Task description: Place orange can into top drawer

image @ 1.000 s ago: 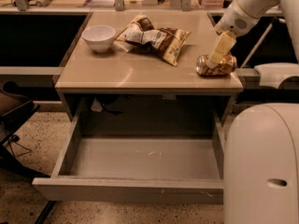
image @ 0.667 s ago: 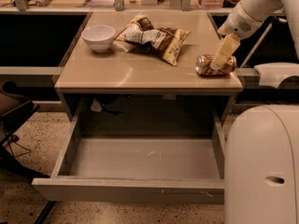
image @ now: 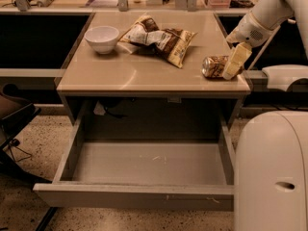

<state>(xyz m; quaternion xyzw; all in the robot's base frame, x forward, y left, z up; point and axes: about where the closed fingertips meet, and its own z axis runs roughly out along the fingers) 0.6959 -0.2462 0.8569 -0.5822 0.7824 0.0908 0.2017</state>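
Observation:
My gripper needs to hold the orange can around its middle (image: 226,67), so that both of its ends stick out beside the fingers.
The orange can (image: 212,66) lies on its side near the right front corner of the table (image: 125,76). My gripper (image: 234,61) hangs from the white arm at the upper right and reaches down onto the can's right end, covering that end. The top drawer (image: 134,195) is pulled wide open below the tabletop, with a bare grey floor at the front and a small white and black thing at its back left.
A white bowl (image: 101,37) stands at the table's back left. Snack bags (image: 161,39) lie at the back middle. The robot's white body (image: 272,172) fills the lower right beside the drawer. A dark chair (image: 12,117) is at the left.
The gripper has sunk a little lower and to the right at the can's right end. The can and the drawer have not moved.

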